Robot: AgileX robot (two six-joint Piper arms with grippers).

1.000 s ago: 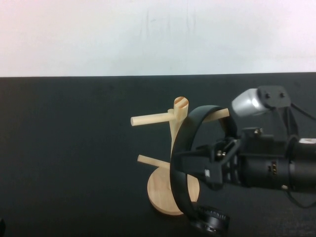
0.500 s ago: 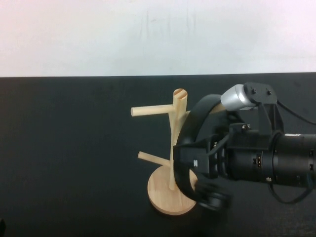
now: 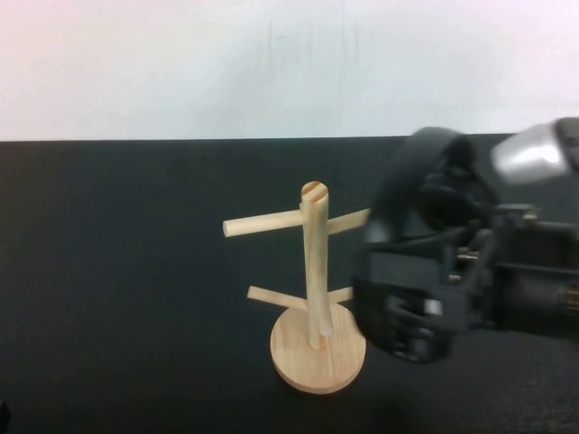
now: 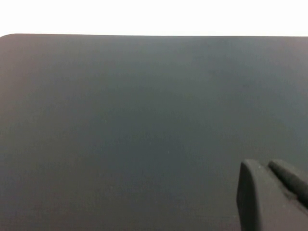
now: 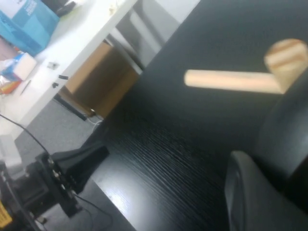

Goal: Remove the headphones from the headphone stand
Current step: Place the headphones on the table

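My right gripper has the black headphones. It will let go of them on the bare table (image 3: 532, 359) beside the stand's round base, toward its own arm.
The headphone stand (image 3: 314, 271) stands upright on the black table (image 3: 136, 271), with its round base (image 3: 303, 366) at the front centre and its pegs bare. The black headphones (image 3: 407, 176) hang free to the right of the stand, clear of its pegs, with an ear cup (image 3: 409, 339) low. My right gripper (image 3: 398, 276) is shut on the headband. In the right wrist view the headband (image 5: 284, 139) lies beside my finger (image 5: 250, 197), with a peg (image 5: 226, 79) and the post top (image 5: 287, 57) beyond. My left gripper (image 4: 264, 192) hovers over bare table, away from the stand.
A white wall (image 3: 271, 63) runs behind the table's far edge. In the right wrist view a white desk (image 5: 72, 43), a cardboard box (image 5: 96, 82) and a black device with cables (image 5: 62, 173) lie beyond the table edge.
The right gripper has lifted the headphones up and to the right, off the peg and clear of the stand. The stand has rocked back upright and shifted slightly left.
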